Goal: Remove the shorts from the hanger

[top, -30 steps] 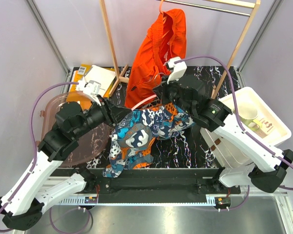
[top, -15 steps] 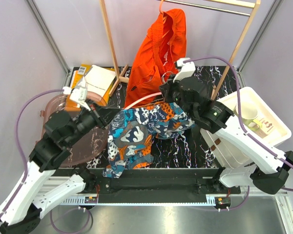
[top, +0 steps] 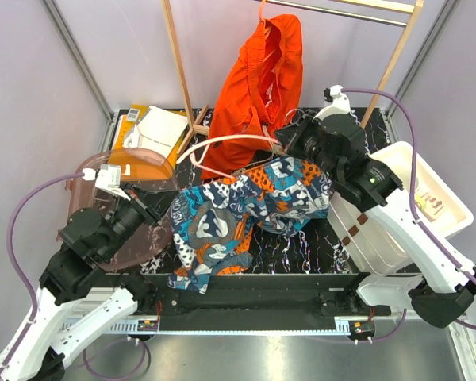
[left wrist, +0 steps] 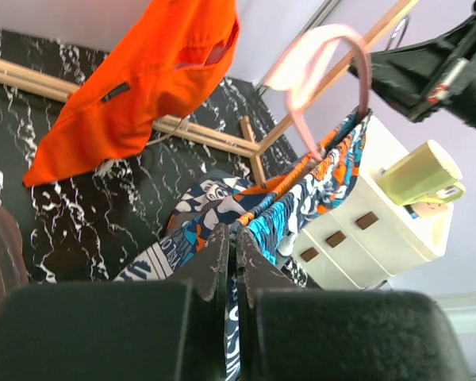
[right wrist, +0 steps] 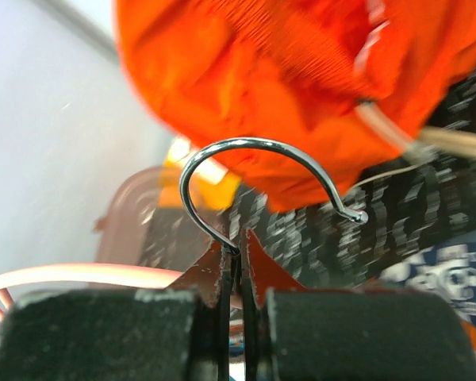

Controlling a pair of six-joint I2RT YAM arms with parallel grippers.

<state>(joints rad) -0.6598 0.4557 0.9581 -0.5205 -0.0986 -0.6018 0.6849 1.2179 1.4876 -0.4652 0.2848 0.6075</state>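
Next, my left gripper comes back and takes the shorts nearer their middle (top: 255,193), because the shorts stretch taut from my left gripper to the hanger's end.
The patterned shorts (top: 238,214) stretch across the black table between both arms. My left gripper (top: 165,216) is shut on their near edge; in the left wrist view the cloth (left wrist: 301,198) runs out from the shut jaws (left wrist: 232,238). Their far end is draped on a pink hanger (top: 222,144) (left wrist: 325,63). My right gripper (top: 289,141) (right wrist: 239,250) is shut on the hanger's metal hook (right wrist: 254,151). The orange shorts (top: 262,87) (left wrist: 143,87) (right wrist: 285,79) hang from the rack behind, apart from both grippers.
A wooden rack with a metal bar (top: 341,12) stands at the back. A brownish clear tub (top: 87,206) sits left, with orange and white items (top: 155,127) behind it. A white drawer box (top: 412,198) (left wrist: 365,230) holding a cup (left wrist: 420,171) stands right.
My left gripper has shut on the patterned shorts and drawn back to the near left. The right gripper has carried the hanger right and away, pulling the shorts out longer.
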